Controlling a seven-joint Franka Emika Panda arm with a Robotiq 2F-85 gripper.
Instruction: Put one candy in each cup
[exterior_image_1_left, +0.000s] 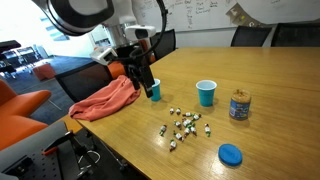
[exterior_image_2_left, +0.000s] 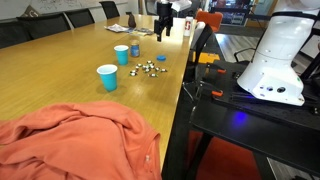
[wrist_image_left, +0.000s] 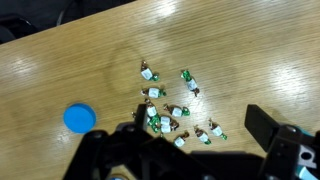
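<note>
The candy lying apart from the cluster, the one with its green end pointing away from my gripper, will have my gripper close on the white middle of the candy (exterior_image_1_left: 163, 130) (wrist_image_left: 190, 84).
Two bright-blue cups stand on the wooden table: one (exterior_image_1_left: 154, 90) next to the cloth, also in an exterior view (exterior_image_2_left: 107, 77), and one (exterior_image_1_left: 206, 93) near the jar, also in an exterior view (exterior_image_2_left: 121, 54). Several wrapped candies (exterior_image_1_left: 183, 125) lie in a loose cluster in front of the cups; they also show in an exterior view (exterior_image_2_left: 148, 68) and in the wrist view (wrist_image_left: 170, 105). My gripper (exterior_image_1_left: 142, 76) hangs above the table, open and empty; it also shows in an exterior view (exterior_image_2_left: 164, 28). In the wrist view its jaws (wrist_image_left: 200, 128) are spread above the candies. The cups are mostly out of the wrist view.
A clear jar with a blue label (exterior_image_1_left: 239, 105) stands past the second cup. A flat blue lid (exterior_image_1_left: 231, 154) lies near the candies and shows in the wrist view (wrist_image_left: 79, 119). A red-pink cloth (exterior_image_1_left: 105, 98) lies at the table edge. Chairs surround the table.
</note>
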